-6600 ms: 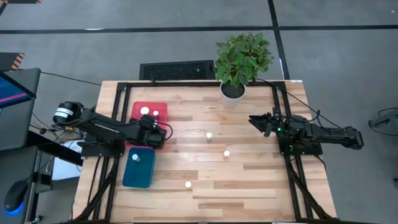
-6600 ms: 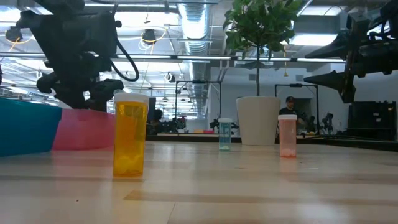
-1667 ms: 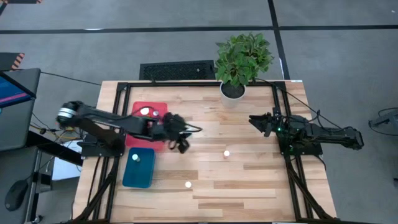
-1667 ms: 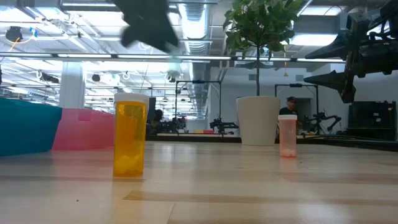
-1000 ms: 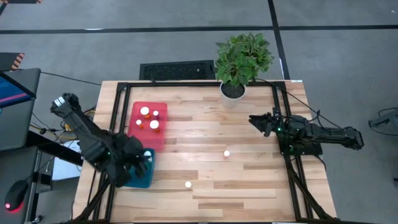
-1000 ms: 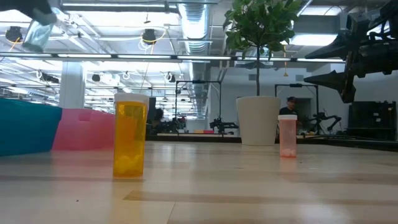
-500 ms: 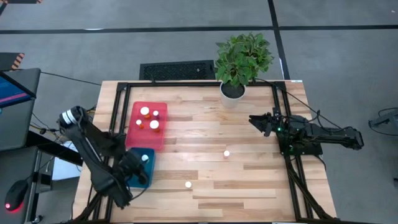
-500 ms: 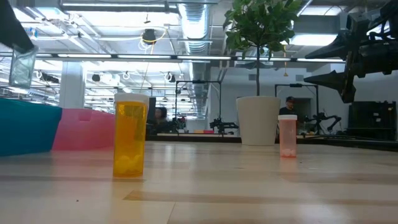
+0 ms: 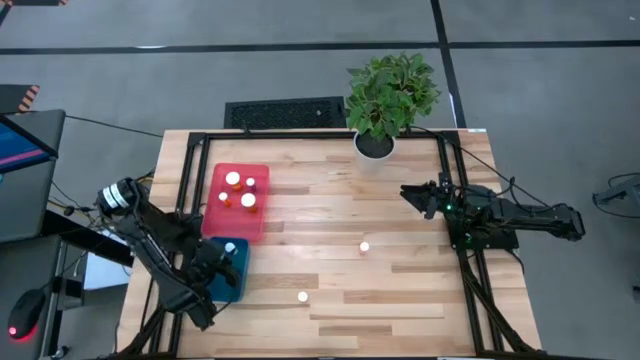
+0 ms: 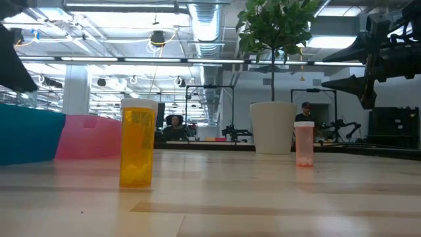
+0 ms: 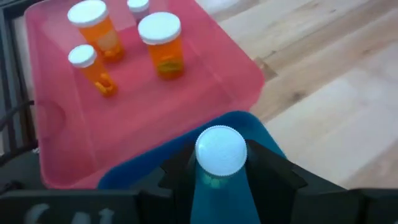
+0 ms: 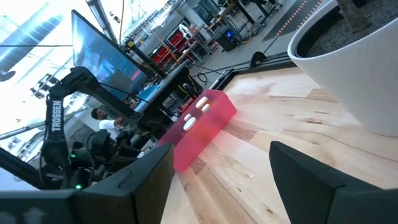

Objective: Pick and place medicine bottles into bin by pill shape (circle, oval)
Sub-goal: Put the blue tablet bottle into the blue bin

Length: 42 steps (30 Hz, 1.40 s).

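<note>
The robot's left gripper needs to release the clear bluish bottle on the bottom of the blue bin, near the end (image 9: 233,253) (image 11: 214,183) beside the red bin.
My left gripper (image 9: 228,258) is over the blue bin (image 9: 234,285) and is shut on a clear bluish bottle with a white cap (image 11: 221,149). The cap also shows in the high view (image 9: 229,247). In the low view the bottle is partly hidden behind the blue bin's wall (image 10: 26,135). The red bin (image 9: 258,222) beside it holds several white-capped amber bottles (image 11: 160,37). Two bottles stand upright on the table: an amber one (image 9: 302,296) (image 10: 138,141) and a small pinkish one (image 9: 364,246) (image 10: 304,143). My right gripper (image 9: 408,194) is open and empty above the table's right side. My left gripper pinches the bottle's body just below its cap (image 11: 217,183), with one finger (image 11: 177,177) on either side. The fingers slant down into the blue bin. The bottle stands about upright with its cap up. Whether its bottom rests on the bin floor is hidden.
A potted plant (image 9: 385,100) stands at the table's far edge. Black frame rails (image 9: 190,180) run along the left and right sides. Bare wood lies between the two standing bottles and my right gripper.
My left gripper has gone down over the blue bin with the bottle. In the low view the bottle was above the bin wall and tilted, then came upright, and has now sunk partly behind the wall.
</note>
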Motion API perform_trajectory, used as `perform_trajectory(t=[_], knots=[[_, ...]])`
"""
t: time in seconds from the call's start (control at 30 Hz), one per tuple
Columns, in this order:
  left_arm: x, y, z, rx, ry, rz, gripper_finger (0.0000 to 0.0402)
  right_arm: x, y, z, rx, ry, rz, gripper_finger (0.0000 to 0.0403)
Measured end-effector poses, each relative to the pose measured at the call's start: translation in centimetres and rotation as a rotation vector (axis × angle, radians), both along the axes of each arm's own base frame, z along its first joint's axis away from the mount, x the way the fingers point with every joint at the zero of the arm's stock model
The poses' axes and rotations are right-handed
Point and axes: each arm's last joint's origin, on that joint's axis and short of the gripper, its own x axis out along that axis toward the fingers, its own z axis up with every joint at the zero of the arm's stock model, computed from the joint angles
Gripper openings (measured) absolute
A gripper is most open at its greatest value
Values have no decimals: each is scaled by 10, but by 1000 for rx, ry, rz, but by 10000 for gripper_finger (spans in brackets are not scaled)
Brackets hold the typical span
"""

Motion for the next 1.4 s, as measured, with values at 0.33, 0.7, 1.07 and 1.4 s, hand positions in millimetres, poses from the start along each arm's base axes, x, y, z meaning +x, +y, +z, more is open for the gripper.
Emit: perform_trajectory(t=[0.33, 0.7, 1.07, 1.4], knots=[[0, 6, -23, -59, -10, 4, 119, 0, 0, 0, 13, -5, 0, 276], [-4, 12, -35, -74, 2, 12, 119, 0, 0, 0, 10, -3, -1, 276], [-4, 12, -37, -72, 20, -11, 119, 0, 0, 0, 10, -3, -1, 276], [-3, 10, -36, -87, 18, -5, 157, 0, 0, 0, 10, -3, -1, 276]])
